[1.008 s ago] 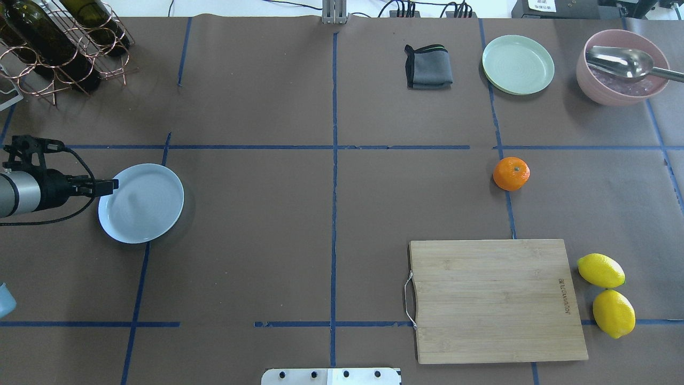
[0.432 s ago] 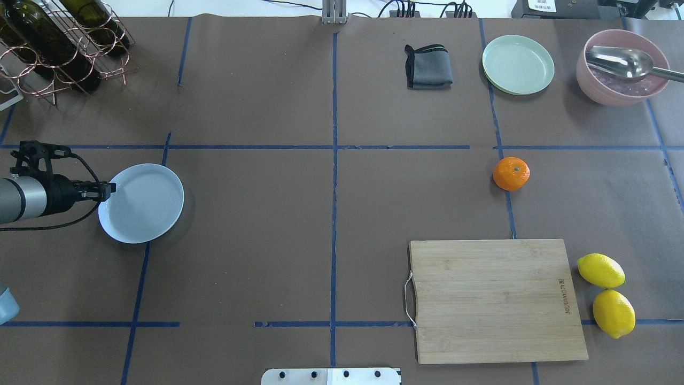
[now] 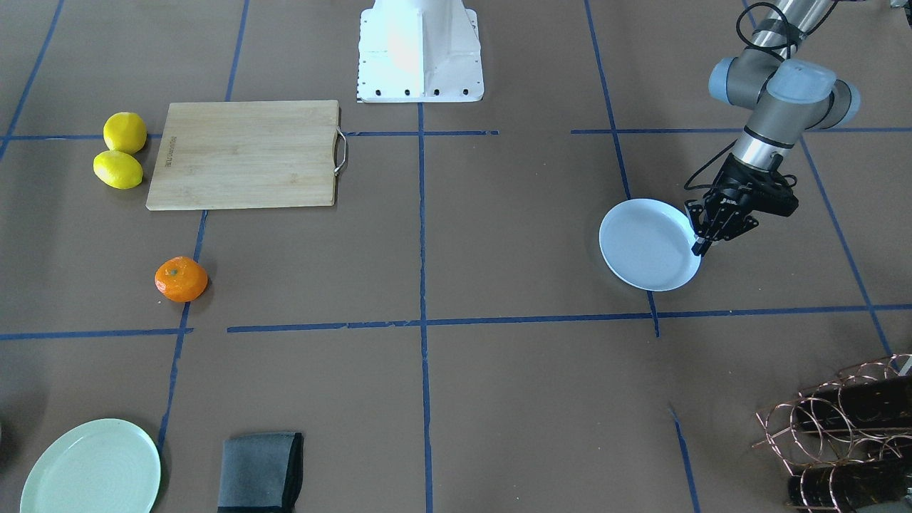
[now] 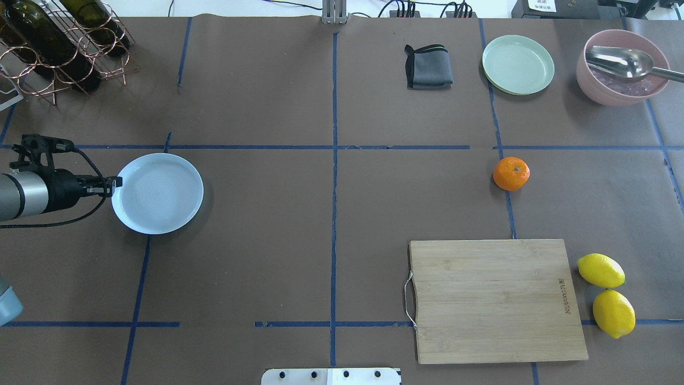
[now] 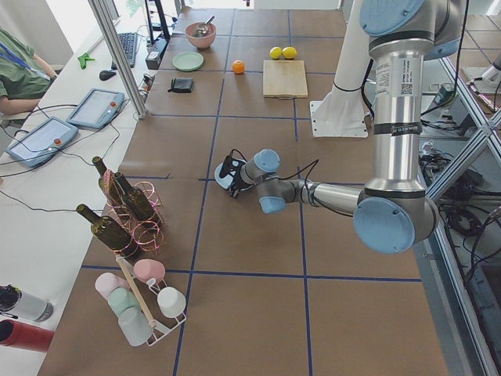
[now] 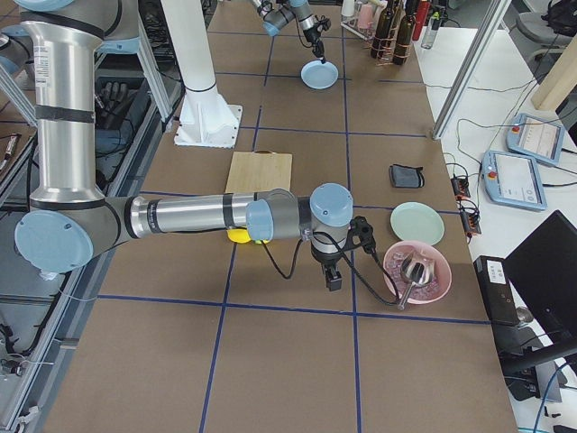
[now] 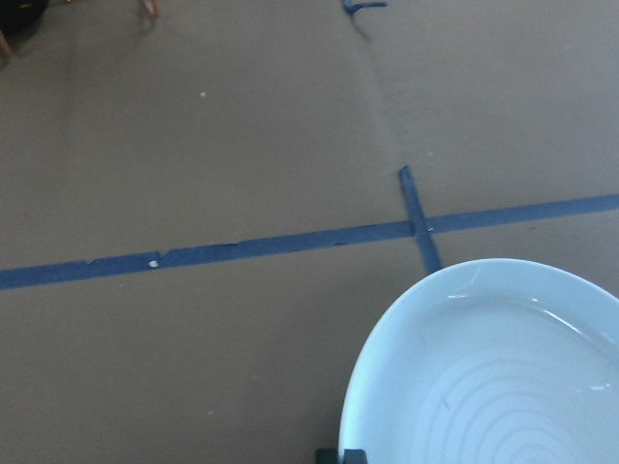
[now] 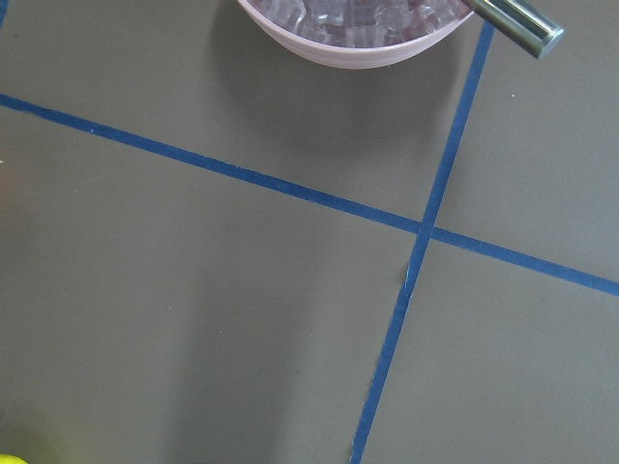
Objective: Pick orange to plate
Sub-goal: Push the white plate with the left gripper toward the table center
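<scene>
I need to release the white plate with my left gripper on the middle blue line (image 3: 417, 266) between its crossings, past the cutting board's handle.
The orange (image 4: 511, 174) lies alone on the brown table, right of centre, also seen in the front view (image 3: 181, 278). The white plate (image 4: 157, 193) with a bluish tint is far away on the left side. My left gripper (image 4: 115, 183) is shut on the plate's left rim (image 3: 648, 244); the left wrist view shows the plate (image 7: 484, 377) filling its lower right corner. My right gripper (image 6: 334, 281) shows only in the exterior right view, hanging well above the table near the pink bowl, and I cannot tell if it is open or shut.
A bamboo cutting board (image 4: 497, 299) lies in front of the orange, with two lemons (image 4: 600, 270) at its right. At the back right are a folded grey cloth (image 4: 428, 67), a pale green plate (image 4: 518, 64) and a pink bowl (image 4: 604, 93) with a spoon. A bottle rack (image 4: 59, 43) stands at the back left.
The plate has shifted rightward and slightly toward the back, together with the left gripper on its rim, and now looks flatter. The orange has not moved.
</scene>
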`<control>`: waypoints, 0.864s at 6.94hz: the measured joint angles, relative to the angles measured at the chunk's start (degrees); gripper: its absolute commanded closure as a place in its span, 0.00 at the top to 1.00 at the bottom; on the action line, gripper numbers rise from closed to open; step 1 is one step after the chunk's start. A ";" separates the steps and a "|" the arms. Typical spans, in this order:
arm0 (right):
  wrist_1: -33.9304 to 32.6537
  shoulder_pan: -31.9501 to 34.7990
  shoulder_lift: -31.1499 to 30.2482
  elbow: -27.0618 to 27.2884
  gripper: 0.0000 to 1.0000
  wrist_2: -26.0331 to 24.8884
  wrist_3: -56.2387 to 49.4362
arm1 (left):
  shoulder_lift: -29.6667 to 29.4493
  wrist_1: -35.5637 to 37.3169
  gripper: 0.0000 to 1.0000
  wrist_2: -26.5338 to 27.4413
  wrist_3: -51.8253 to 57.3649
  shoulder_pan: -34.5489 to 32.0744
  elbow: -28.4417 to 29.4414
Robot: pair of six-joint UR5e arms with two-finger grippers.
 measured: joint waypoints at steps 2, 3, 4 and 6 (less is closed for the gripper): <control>0.00 -0.01 0.00 -0.03 1.00 0.00 0.00 | -4.72 1.92 0.00 -0.10 -1.58 0.07 -1.61; 0.00 -0.01 0.00 -0.03 1.00 0.00 0.00 | -10.30 5.94 0.00 -0.04 -5.09 0.21 -1.25; 0.00 -0.01 0.02 -0.03 1.00 0.00 0.00 | -17.15 12.04 0.00 0.17 -9.58 0.78 -0.49; 0.02 -0.01 0.08 -0.05 1.00 0.00 0.00 | -28.51 22.09 0.00 3.29 -16.76 5.86 2.30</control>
